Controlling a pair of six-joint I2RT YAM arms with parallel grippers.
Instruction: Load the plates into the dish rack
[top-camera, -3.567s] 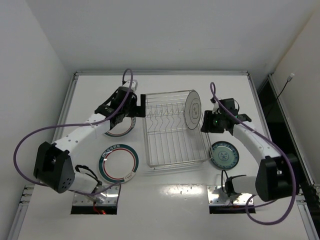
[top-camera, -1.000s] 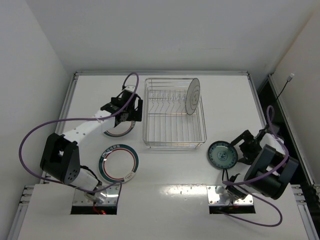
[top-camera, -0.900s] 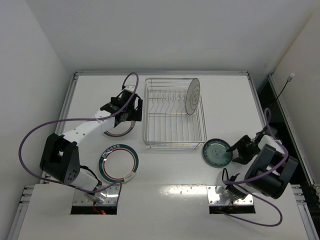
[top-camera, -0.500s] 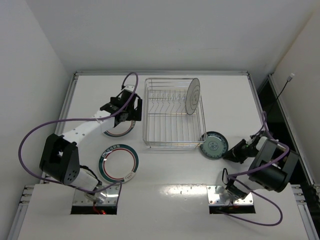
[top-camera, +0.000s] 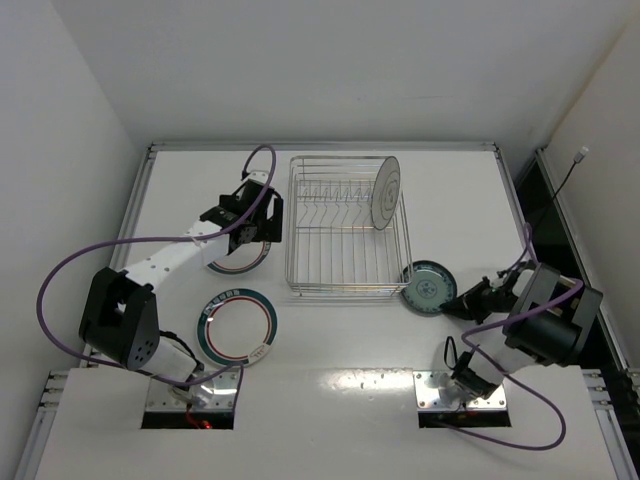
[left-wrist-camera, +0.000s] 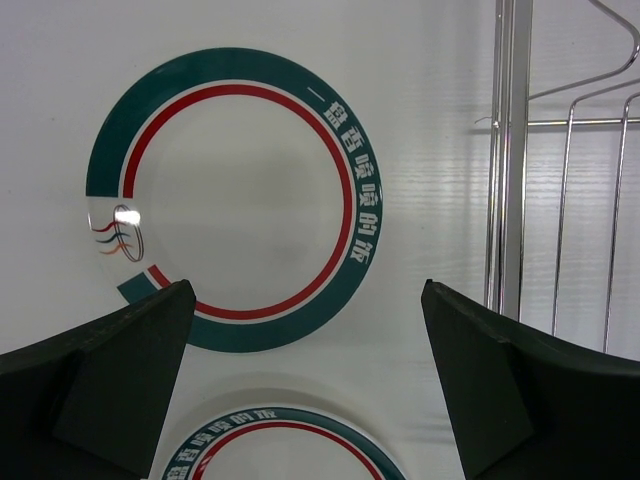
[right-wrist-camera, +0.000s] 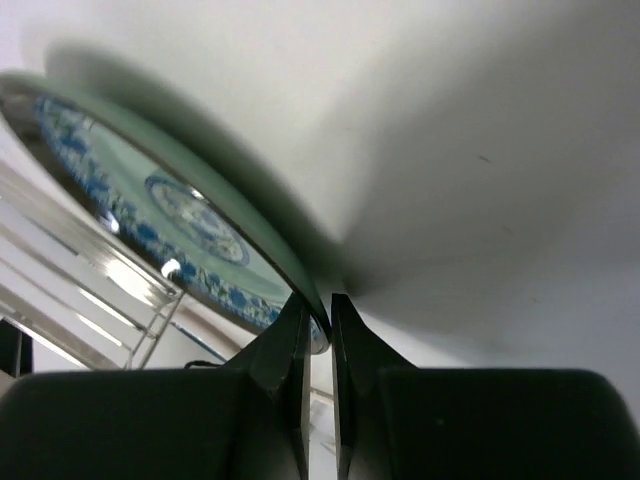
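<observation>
I should release the small teal-green plate, now tilted up beside the rack's corner, with my right gripper in the rack slot (top-camera: 368, 207) beside the upright white plate.
The small teal-green patterned plate (top-camera: 427, 288) is tilted up off the table beside the right front corner of the silver wire dish rack (top-camera: 347, 292). My right gripper (top-camera: 450, 303) is shut on its rim; in the right wrist view the fingers (right-wrist-camera: 318, 322) pinch the plate's edge (right-wrist-camera: 150, 190). A white plate with a thin dark rim (top-camera: 385, 192) stands upright in the rack's far right. Two white plates with teal-and-red rings lie left of the rack (top-camera: 240, 260) (top-camera: 238, 325). My left gripper (top-camera: 250, 232) hovers open over the farther one (left-wrist-camera: 280, 440), and the other plate shows in front of it (left-wrist-camera: 235, 200).
The rack's left wall wires (left-wrist-camera: 510, 160) stand close on the right of my left gripper. The rack wires (right-wrist-camera: 90, 290) show just behind the teal plate in the right wrist view. The table's raised edge (top-camera: 510, 190) runs along the right side.
My right gripper pushed the teal plate a little left and back against the rack's right front corner and took hold of it. The left arm has moved down a little.
</observation>
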